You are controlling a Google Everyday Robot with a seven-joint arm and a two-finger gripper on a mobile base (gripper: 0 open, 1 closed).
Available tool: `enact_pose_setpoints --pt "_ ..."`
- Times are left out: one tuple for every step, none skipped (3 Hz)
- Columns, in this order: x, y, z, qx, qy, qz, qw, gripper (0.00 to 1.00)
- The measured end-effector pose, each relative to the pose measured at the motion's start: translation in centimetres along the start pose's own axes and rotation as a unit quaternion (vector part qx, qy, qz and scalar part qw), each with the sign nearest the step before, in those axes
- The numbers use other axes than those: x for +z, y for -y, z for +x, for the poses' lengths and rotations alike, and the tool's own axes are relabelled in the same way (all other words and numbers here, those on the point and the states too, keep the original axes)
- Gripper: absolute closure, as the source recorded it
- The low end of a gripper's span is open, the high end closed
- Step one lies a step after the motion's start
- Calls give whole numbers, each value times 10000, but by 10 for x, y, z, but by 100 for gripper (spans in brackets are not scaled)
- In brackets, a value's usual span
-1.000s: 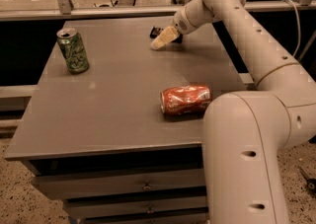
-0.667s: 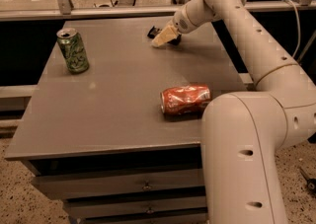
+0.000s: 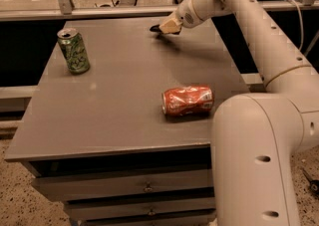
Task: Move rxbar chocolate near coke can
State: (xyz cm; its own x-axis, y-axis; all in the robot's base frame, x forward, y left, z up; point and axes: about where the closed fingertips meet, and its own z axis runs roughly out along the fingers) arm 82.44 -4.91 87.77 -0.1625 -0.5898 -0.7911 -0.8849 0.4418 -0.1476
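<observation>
Next, my gripper lets go of the rxbar chocolate on the grey table, midway between the coke can and the table's far edge [image 3: 170, 54].
The coke can [image 3: 188, 100], red and dented, lies on its side at the front right of the grey table [image 3: 119, 95]. My gripper [image 3: 167, 26] is at the far middle of the table, well behind the coke can. It is shut on the rxbar chocolate [image 3: 155, 29], whose black end sticks out to the left of the tan fingers [image 3: 171, 25]. The bar is held a little above the tabletop, with a shadow under it.
A green can with a patterned label [image 3: 74, 51] stands upright at the far left of the table. Drawers [image 3: 144, 187] run below the table's front edge. My arm [image 3: 259, 135] fills the right side of the view. A railing [image 3: 99, 12] runs behind the table.
The gripper has risen slightly off the tabletop with the black bar in it. Both cans have stayed where they were.
</observation>
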Motion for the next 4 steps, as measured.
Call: enact_pose_setpoints --pt "-23 -28 -17 -404 231 -361 9983 100" --pt "-45 -64 -18 -785 326 -842 9928 100" --pt "-69 -103 -9 -1109 379 -1362 9837 100" --pt "-93 -141 6 -1305 387 -1848 9733 100"
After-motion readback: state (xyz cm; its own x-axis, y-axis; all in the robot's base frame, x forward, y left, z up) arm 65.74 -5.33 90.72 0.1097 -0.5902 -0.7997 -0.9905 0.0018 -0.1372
